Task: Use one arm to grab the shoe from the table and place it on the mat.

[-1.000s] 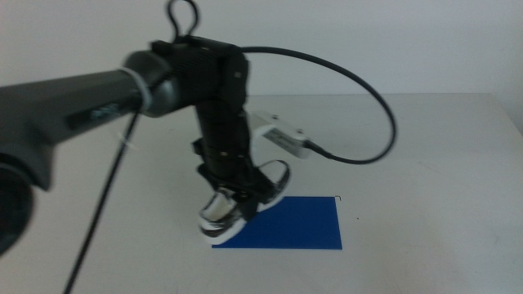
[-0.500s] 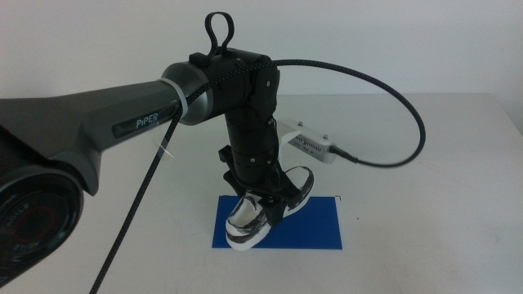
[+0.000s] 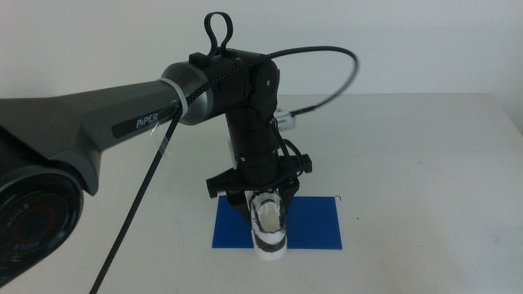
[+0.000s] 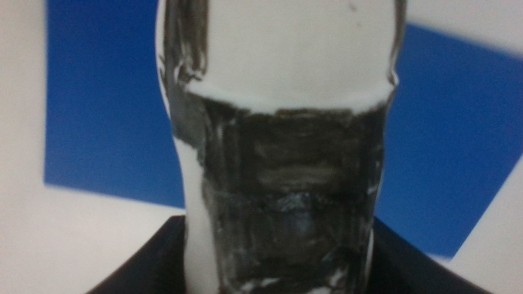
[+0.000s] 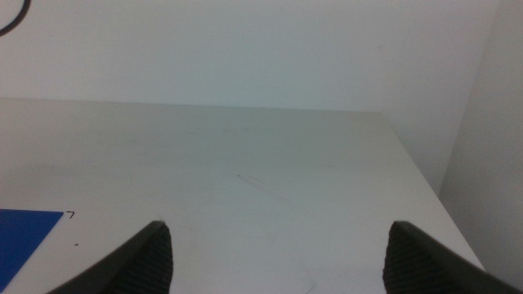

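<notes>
Next, the left gripper releases the shoe on the middle of the blue mat (image 3: 272, 220) (image 4: 298, 126), lying along the mat's long side.
My left arm (image 3: 122, 122) comes in from the left and its gripper (image 3: 265, 206) is shut on the shoe (image 3: 270, 229). The shoe is white with black and grey patches. It is held low over the blue mat (image 3: 315, 222), lengthwise towards the camera, with one end past the mat's front edge. I cannot tell if it touches the mat. In the left wrist view the shoe (image 4: 282, 163) fills the middle, with the mat (image 4: 106, 106) behind it. My right gripper (image 5: 282, 261) is open and empty, off to the right, out of the middle view.
The white-grey table (image 3: 425, 163) stretches around the mat. A black cable (image 3: 331, 73) loops behind the left wrist. A corner of the mat (image 5: 24, 237) shows in the right wrist view. The table's right edge (image 5: 425, 188) is close to the right gripper.
The left wrist has turned, swinging the shoe from lying diagonally to pointing towards the camera. The shoe has moved further over the mat and a little lower. The cable swung back.
</notes>
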{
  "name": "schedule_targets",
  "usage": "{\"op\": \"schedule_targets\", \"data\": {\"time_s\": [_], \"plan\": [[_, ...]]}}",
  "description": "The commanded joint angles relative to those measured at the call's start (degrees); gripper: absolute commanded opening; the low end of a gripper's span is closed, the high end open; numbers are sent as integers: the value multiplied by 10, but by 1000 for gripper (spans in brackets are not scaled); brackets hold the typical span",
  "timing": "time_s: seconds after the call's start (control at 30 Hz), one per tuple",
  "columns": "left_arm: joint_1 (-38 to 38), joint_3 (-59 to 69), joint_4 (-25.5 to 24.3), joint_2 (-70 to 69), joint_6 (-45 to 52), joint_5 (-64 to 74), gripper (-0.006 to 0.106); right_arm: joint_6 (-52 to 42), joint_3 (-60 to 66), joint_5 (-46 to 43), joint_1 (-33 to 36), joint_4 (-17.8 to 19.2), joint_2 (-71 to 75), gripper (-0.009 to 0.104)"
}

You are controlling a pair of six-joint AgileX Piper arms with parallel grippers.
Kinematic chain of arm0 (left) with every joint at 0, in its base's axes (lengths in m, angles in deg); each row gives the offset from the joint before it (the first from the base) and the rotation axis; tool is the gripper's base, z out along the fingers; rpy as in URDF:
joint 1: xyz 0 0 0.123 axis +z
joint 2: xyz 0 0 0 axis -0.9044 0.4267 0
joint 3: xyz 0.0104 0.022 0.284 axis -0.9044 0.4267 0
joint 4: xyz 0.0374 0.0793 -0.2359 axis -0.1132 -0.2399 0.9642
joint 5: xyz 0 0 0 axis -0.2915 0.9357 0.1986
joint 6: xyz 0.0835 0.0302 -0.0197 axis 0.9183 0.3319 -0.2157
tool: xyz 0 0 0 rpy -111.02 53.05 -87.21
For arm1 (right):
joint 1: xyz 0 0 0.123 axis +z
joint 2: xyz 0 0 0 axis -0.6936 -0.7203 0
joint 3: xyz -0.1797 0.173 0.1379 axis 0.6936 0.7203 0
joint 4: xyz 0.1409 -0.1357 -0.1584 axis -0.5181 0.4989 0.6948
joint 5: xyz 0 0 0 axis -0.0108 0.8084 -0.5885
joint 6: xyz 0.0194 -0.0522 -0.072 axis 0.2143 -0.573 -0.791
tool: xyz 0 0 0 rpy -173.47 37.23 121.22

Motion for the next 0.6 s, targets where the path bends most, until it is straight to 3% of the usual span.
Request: {"op": "schedule_targets", "data": {"time_s": [0.0,0.23,0.43,0.57], "plan": [[0,-20,13,-35,-104,30,13,-7,-5,-45,2,5,12,66],[0,-20,10,-35,-361,29,13,-7,-5,-45,2,5,12,66],[0,-20,4,-35,-501,28,13,-7,-5,-45,2,5,12,66],[0,-20,6,-35,-647,17,13,-7,-5,-45,2,5,12,66]]}}
